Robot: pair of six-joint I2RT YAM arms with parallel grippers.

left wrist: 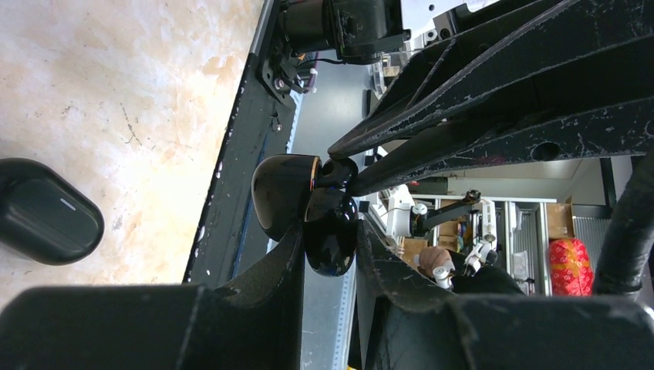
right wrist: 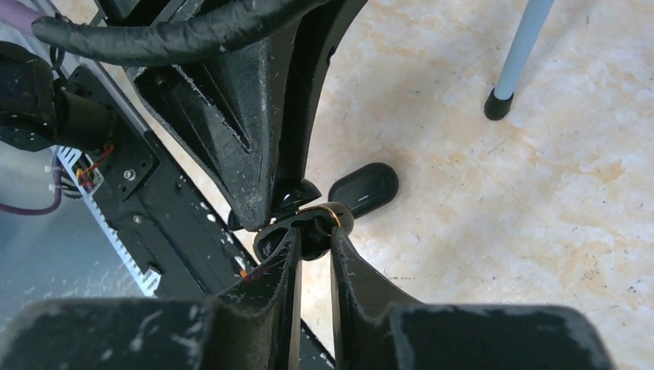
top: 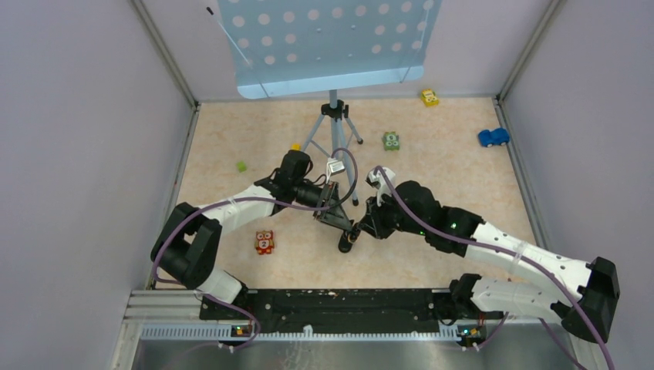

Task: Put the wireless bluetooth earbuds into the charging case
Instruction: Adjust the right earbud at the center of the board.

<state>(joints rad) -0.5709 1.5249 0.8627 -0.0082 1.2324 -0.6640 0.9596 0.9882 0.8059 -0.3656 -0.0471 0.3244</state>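
Observation:
Next, my left gripper lets go of the glossy black case on the tan table [top: 416, 241], between the black oval plastic object and the base of my right arm.
A black oval plastic object is lying on the tan table, and its top looks smooth. It also shows in the left wrist view [left wrist: 46, 212] and the right wrist view [right wrist: 364, 189], a little beyond the fingertips. Both grippers meet just above and beside it. My left gripper [left wrist: 330, 247] is shut on the glossy black charging case with a gold rim. My right gripper [right wrist: 314, 235] is shut at the same case [right wrist: 266, 245] from the other side. In the top view the left gripper [top: 339, 220] and right gripper [top: 362, 225] almost touch. No loose earbud is in view on the table.
A tripod [top: 333, 116] carrying a blue perforated board [top: 328, 42] stands behind the grippers; one foot shows in the right wrist view [right wrist: 500, 104]. An owl block [top: 264, 242], green block [top: 391, 140], blue car [top: 493, 137], yellow car [top: 429, 97] and green cube [top: 241, 166] lie around. A black rail [top: 332, 301] runs along the near edge.

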